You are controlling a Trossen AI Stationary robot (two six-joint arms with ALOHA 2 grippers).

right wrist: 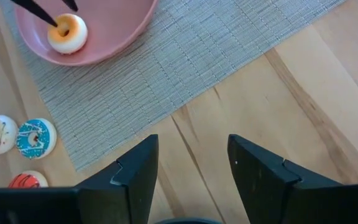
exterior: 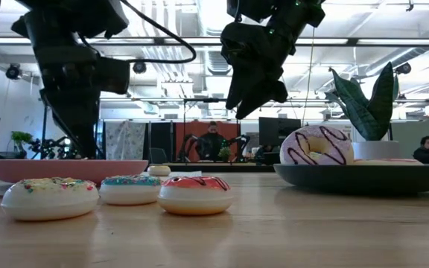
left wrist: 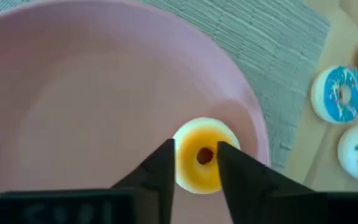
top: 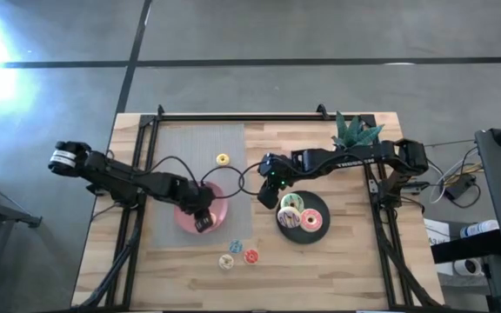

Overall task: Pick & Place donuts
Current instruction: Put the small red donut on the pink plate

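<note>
The fingers of my left gripper straddle the upside-down red donut's hole, so they should open and take one side of it (left wrist: 186, 154), leaving the other for my right gripper.
My left gripper (top: 203, 223) is low over the pink plate (top: 190, 216), open at a small upside-down red donut (left wrist: 201, 163) near the plate's rim. The donut also shows in the right wrist view (right wrist: 67, 31). My right gripper (top: 270, 189) is open and empty, raised above the bare wood between the grey mat (top: 190, 148) and the black plate (top: 320, 233). The black plate holds the white (top: 290, 203), green (top: 287, 217) and pink (top: 310, 219) iced donuts. A yellow donut (top: 223, 159) lies on the mat. Three tiny donuts (top: 236, 256) lie on the wood near the front edge. My left gripper holds its two fingers apart at the upside-down red donut, one by its outer side, the other over the ring near the hole. The fingers come from above, slanting down. The donut lies flat, hole up, its iced side on the pink plate just inside the rim.
A potted plant (top: 355, 130) stands at the back right. The white-sprinkled (exterior: 49, 197), blue (exterior: 129, 188) and red (exterior: 196, 195) tiny donuts lie close together by the mat's near corner. A black frame runs along the table's back and sides (top: 233, 116).
</note>
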